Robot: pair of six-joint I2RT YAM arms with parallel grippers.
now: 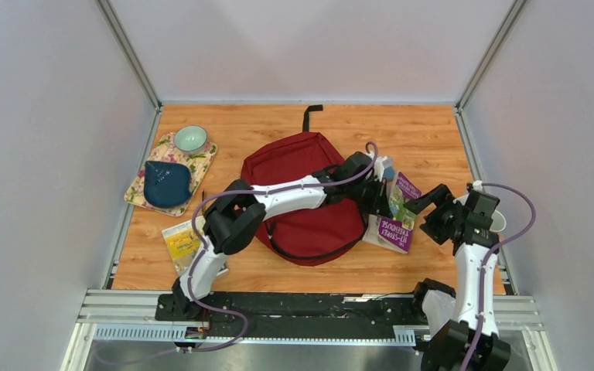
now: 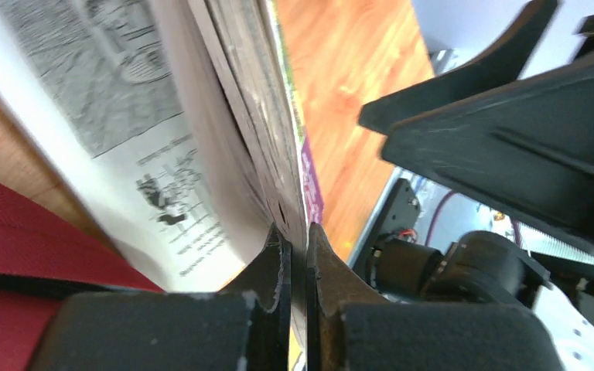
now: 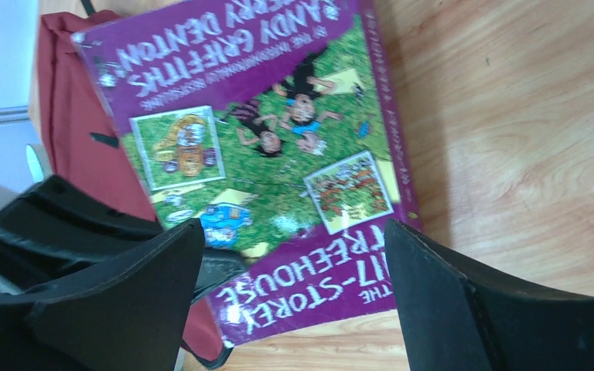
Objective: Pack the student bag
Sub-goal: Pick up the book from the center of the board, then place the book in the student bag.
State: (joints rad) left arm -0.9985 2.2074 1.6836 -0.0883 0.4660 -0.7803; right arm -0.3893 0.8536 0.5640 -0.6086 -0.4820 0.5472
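Observation:
The robot's left gripper will release the book on the dark red student bag's side [image 1: 331,222] that is nearest the right gripper.
The dark red student bag [image 1: 302,201] lies flat in the middle of the table, its black loop pointing to the far edge. A purple and green paperback book [image 1: 396,216] lies at the bag's right edge, partly lifted. My left gripper [image 1: 379,202] reaches across the bag and is shut on the book's cover [image 2: 298,178]; loose printed pages [image 2: 124,116] hang to the left. The bag's red fabric [image 2: 15,232] shows below them. My right gripper [image 1: 431,202] is open just right of the book. In the right wrist view the book [image 3: 263,154] lies between and beyond my open fingers [image 3: 448,301].
A floral mat [image 1: 172,174] at the left holds a dark blue dish [image 1: 165,183] and a pale green bowl [image 1: 190,139]. A yellow-green book [image 1: 182,243] lies at the near left. A white cup [image 1: 497,220] sits behind my right wrist. Walls close in on three sides.

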